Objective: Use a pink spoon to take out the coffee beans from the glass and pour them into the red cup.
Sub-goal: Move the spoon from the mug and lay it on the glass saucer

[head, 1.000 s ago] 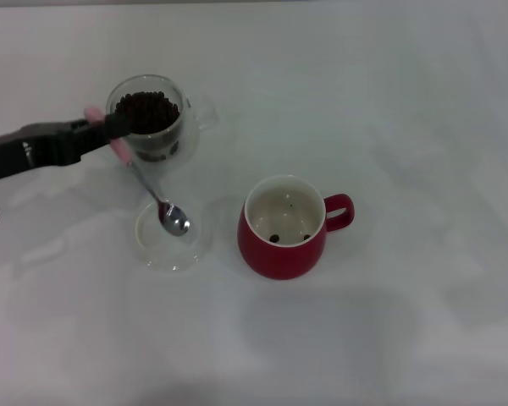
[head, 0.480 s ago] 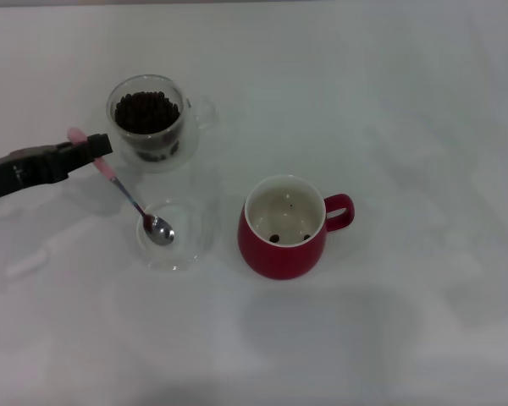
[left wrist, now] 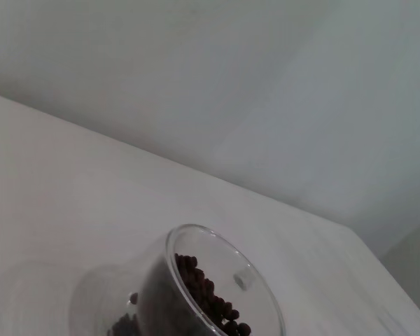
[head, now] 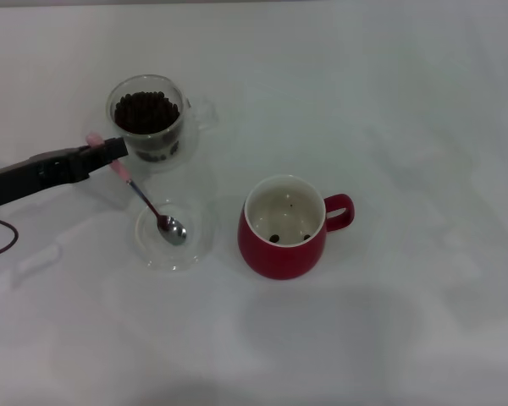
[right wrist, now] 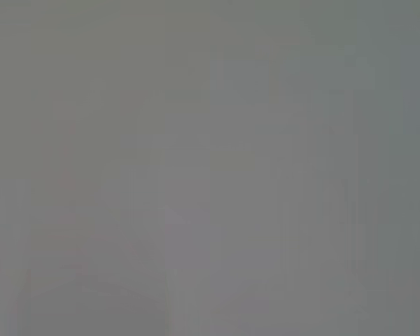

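Next, I release the pink spoon with my left gripper across the far rim of the clear glass dish point(head: 168, 203). Its bowl now hangs over that dish.
My left gripper point(head: 112, 150) comes in from the left and is shut on the pink handle of the pink spoon point(head: 144, 199). The spoon slants down to the right; its empty metal bowl hangs over the shallow clear glass dish point(head: 198, 239). The glass point(head: 149, 125) stands just beyond the gripper, full of coffee beans point(head: 146, 111); it also shows in the left wrist view point(left wrist: 217, 294). The red cup point(head: 284, 227) stands to the right with a few beans on its cream bottom. My right gripper is out of view.
Everything stands on a plain white table point(head: 389, 118). The right wrist view shows only flat grey.
The left gripper with the spoon moved down, staying close to the glass. The spoon's bowl stays over the dish.
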